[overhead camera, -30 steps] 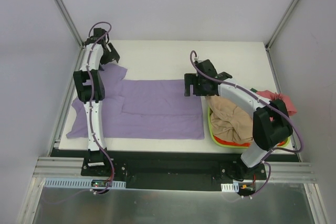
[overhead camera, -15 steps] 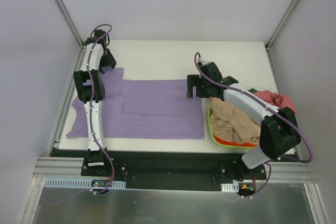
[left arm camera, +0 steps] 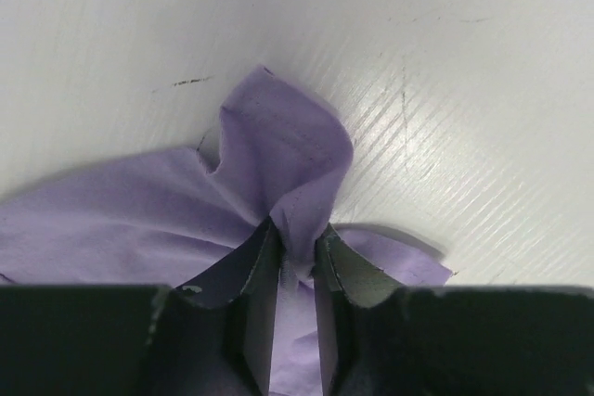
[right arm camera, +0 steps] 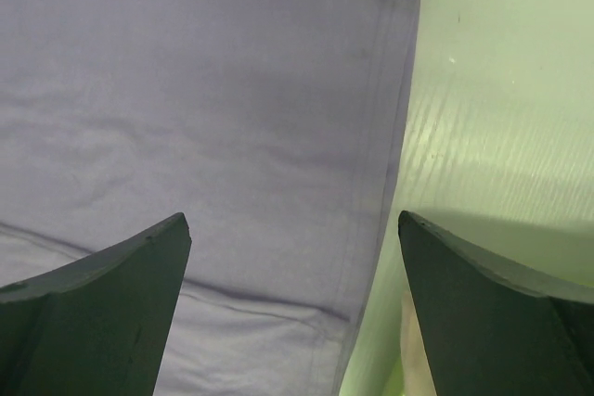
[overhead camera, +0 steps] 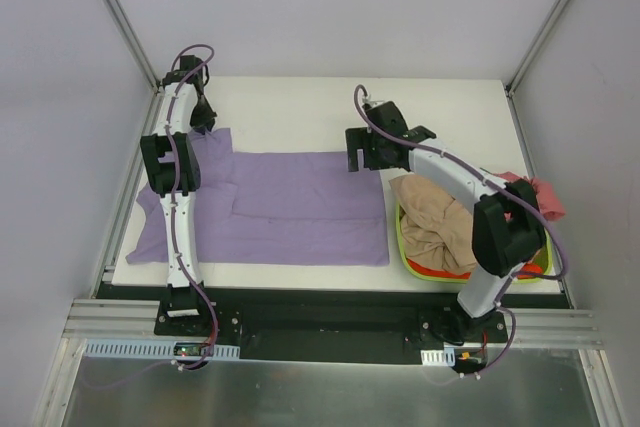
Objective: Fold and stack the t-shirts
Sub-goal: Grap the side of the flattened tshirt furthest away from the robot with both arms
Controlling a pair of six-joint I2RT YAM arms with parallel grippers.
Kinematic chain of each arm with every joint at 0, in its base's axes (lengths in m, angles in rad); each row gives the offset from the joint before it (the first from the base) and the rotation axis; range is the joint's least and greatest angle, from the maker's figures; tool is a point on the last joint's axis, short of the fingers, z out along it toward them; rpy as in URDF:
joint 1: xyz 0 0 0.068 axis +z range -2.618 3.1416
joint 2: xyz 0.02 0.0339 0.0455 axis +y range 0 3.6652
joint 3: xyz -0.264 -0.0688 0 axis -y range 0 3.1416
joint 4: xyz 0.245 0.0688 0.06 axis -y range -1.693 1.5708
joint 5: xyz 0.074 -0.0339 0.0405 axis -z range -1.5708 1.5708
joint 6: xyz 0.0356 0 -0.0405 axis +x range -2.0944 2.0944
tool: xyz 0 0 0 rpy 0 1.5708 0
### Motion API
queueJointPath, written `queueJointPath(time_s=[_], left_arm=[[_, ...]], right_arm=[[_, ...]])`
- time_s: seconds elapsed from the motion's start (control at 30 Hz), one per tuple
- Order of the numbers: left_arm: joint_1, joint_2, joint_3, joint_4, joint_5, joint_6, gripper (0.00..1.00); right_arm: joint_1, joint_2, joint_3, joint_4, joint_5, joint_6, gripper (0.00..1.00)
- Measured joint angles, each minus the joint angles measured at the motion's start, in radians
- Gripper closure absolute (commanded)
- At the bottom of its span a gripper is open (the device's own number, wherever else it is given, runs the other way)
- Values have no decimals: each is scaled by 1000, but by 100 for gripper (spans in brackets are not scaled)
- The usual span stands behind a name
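The robot's right gripper needs to close on the far corner of the lavender t-shirt's hem (overhead camera: 371, 153), on the side toward the lime-green basket.
A large lavender t-shirt (overhead camera: 290, 212) lies spread flat across the white table. At its far left sleeve, my left gripper (overhead camera: 204, 119) is down on the cloth. In the left wrist view the jaws (left arm camera: 297, 240) pinch a raised fold of the lavender t-shirt (left arm camera: 288, 150). My right gripper (overhead camera: 358, 159) hovers open over the shirt's far right corner. In the right wrist view its fingers (right arm camera: 111, 294) stand wide apart above the hem (right arm camera: 394, 118), holding nothing. A tan t-shirt (overhead camera: 440, 222) and a pinkish-red one (overhead camera: 538, 192) are bunched at the right.
A lime-green basket (overhead camera: 401, 242) at the near right holds the tan shirt, with the pinkish-red one draped over its far side. Bare white table (overhead camera: 300, 107) lies beyond the lavender shirt. Metal frame posts stand at the table's far corners.
The left jaws have closed onto the sleeve and bunched it up. The right gripper has moved toward the far side, over the shirt's far right corner, still open.
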State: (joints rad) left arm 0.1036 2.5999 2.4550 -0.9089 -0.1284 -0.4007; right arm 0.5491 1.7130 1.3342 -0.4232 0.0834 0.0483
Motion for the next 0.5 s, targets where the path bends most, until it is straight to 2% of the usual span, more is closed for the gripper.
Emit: queueJointPath(time_s=[0.03,0.17,0.5], left_arm=[[0,0,0,4,1,1,84],[0,0,0,13,11,6,100],[1,-3,-12,34,56,53,100]], right_arm=[[0,14,15,1,2,-3,4],[-3,132,148,-32,24,-7,4],[-55,523,608,-180,119,7,1]])
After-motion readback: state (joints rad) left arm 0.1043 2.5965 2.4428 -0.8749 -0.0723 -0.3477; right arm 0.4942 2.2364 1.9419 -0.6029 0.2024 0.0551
